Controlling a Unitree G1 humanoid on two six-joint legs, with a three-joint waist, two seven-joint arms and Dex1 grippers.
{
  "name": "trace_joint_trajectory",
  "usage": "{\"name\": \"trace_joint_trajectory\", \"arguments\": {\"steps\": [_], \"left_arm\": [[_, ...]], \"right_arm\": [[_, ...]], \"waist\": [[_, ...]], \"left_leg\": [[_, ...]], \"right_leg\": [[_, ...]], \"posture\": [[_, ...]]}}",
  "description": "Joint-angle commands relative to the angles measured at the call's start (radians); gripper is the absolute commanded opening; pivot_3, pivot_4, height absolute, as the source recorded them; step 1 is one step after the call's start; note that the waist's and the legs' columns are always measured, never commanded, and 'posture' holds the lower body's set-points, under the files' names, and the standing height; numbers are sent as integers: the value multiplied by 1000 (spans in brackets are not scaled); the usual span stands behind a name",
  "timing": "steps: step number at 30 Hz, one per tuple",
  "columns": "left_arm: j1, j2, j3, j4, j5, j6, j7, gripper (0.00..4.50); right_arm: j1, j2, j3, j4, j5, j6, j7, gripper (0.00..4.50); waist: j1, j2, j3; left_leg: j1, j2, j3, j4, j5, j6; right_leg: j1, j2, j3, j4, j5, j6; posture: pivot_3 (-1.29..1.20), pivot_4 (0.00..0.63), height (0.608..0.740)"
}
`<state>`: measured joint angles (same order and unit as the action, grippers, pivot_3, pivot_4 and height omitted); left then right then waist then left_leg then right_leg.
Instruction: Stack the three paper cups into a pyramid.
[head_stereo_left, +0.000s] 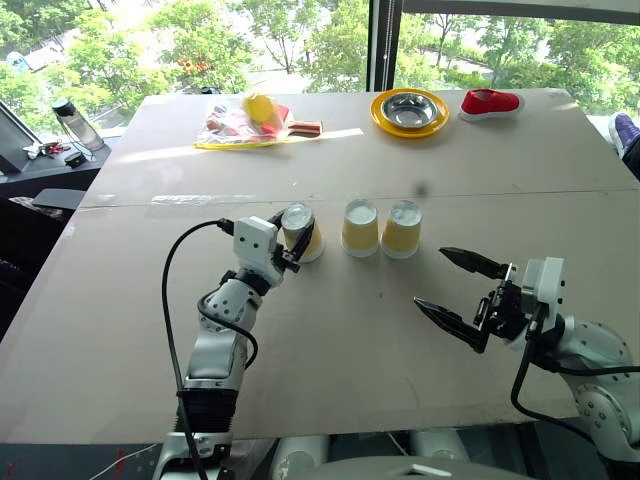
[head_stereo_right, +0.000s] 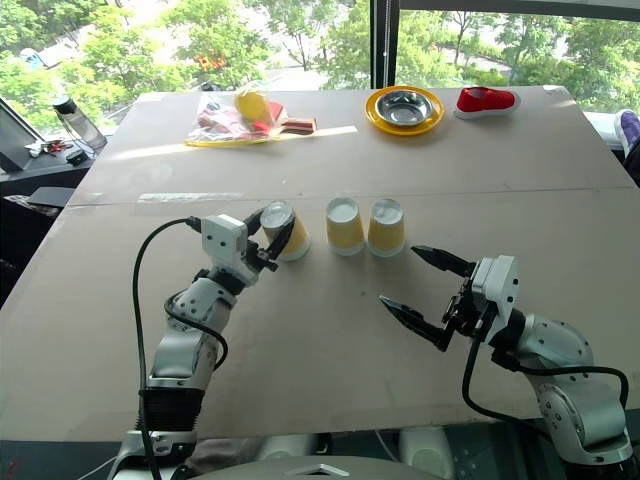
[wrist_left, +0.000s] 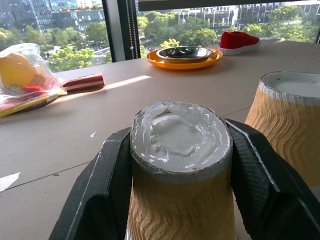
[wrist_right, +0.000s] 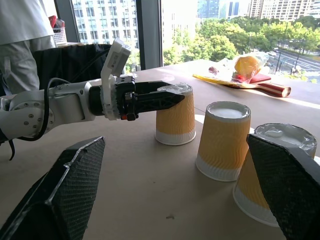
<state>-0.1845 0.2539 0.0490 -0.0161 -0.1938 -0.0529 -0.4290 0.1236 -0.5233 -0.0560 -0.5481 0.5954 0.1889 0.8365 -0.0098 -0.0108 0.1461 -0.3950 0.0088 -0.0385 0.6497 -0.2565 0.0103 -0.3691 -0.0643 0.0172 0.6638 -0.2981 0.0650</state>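
The robot's left gripper should release its paper cup over the gap (head_stereo_left: 385, 218) between the tops of the other paper cups.
Three yellow ribbed paper cups stand upside down in a row across the middle of the table: a left cup (head_stereo_left: 303, 234), a middle cup (head_stereo_left: 360, 228) and a right cup (head_stereo_left: 402, 229). My left gripper (head_stereo_left: 290, 238) is shut on the left cup near its upturned base, one black finger (wrist_left: 107, 185) pressed against each side. That cup (wrist_right: 175, 120) still rests on the table. My right gripper (head_stereo_left: 458, 291) hangs open and empty, nearer to me and to the right of the right cup.
At the table's far edge sit a steel bowl on a yellow plate (head_stereo_left: 409, 111), a red shoe (head_stereo_left: 490, 102) and a plastic bag (head_stereo_left: 243, 123) with a yellow ball and a paddle. A person (wrist_right: 22, 27) in white stands off to the left side.
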Motion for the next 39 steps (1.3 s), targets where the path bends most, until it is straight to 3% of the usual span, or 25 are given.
{"name": "trace_joint_trajectory", "arguments": {"steps": [1, 11, 18, 25, 39], "left_arm": [[-56, 7, 13, -64, -25, 0, -3, 2108], [-377, 121, 2, -105, -172, 224, -166, 2108], [-536, 133, -70, -24, -234, 333, -347, 2108], [-574, 103, -123, 73, -227, 334, -461, 2108], [-599, 62, -138, 190, -156, 264, -487, 2108]], "right_arm": [[-10, 15, -17, -33, 17, -16, -19, 4500], [-9, 38, -82, -10, 49, -26, -52, 4500], [32, 43, -131, -14, 66, -38, -60, 4500], [77, 46, -153, -52, 65, -38, -88, 4500], [70, 62, -125, -127, 68, 6, -188, 4500]], "waist": [[1, 0, 0], [-2, -1, 1], [-1, -1, 1], [-5, -1, 1], [-2, -1, 1]], "left_leg": [[0, 0, 0, 0, 0, 0], [-1, 0, -1, 1, 0, 0], [-1, -1, -1, 1, 0, 0], [-1, 0, -1, 1, 0, 0], [-1, -1, -1, 1, 0, 0]], "right_leg": [[0, 0, 0, 0, 0, 0], [0, 0, -1, 0, 0, 0], [0, 0, -2, 0, 0, 0], [0, 1, -1, 0, 0, 0], [0, 1, -1, 0, 0, 0]], "posture": [[0, 150, 740], [0, 150, 740], [0, 150, 740], [0, 150, 740], [0, 150, 740]]}}
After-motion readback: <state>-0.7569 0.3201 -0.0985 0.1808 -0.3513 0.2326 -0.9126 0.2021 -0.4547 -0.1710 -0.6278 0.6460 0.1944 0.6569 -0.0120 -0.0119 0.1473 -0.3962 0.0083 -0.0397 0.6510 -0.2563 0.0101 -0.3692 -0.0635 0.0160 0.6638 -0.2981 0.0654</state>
